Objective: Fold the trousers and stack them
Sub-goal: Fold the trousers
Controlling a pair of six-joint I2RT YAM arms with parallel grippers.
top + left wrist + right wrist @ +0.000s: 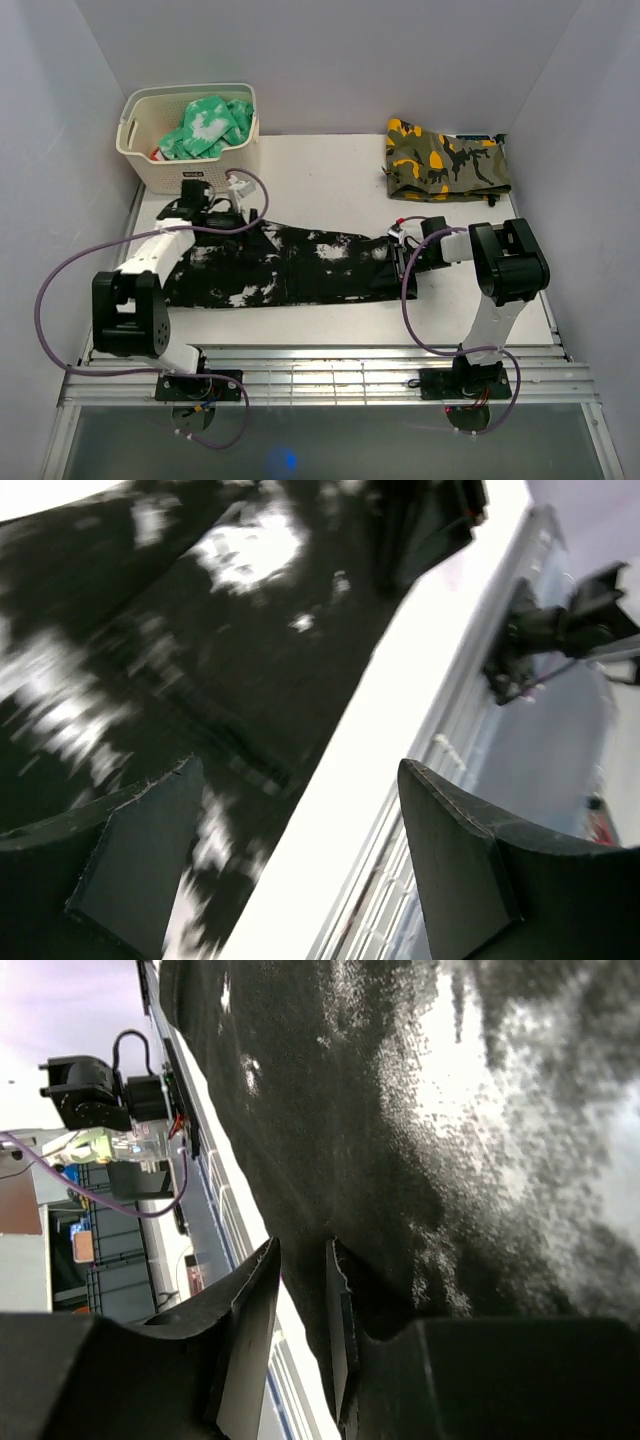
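The robot's right gripper is part open at the trousers' near edge, short of their end, so it should back away and grip the trousers' end edge (414, 286) before folding.
The trousers (300, 265), black with white splatter, lie stretched left to right across the white table (320, 170). My left gripper (205, 215) hovers over their left half, well inward of the end. In the left wrist view it (298, 763) stands open, one finger over the trousers (200, 630) and the other past their edge, with nothing between them. My right gripper's fingers are at the trousers, a little inward of their right end. In the right wrist view its fingers (302, 1244) stand part open, at the near edge of the trousers (400, 1110), with no cloth gripped between them.
A cream basket (150, 160) at the back left holds a green-and-white garment (208, 125). A folded camouflage garment (445, 160) lies at the back right. A metal rail (320, 375) runs along the table's near edge, and walls close in both sides.
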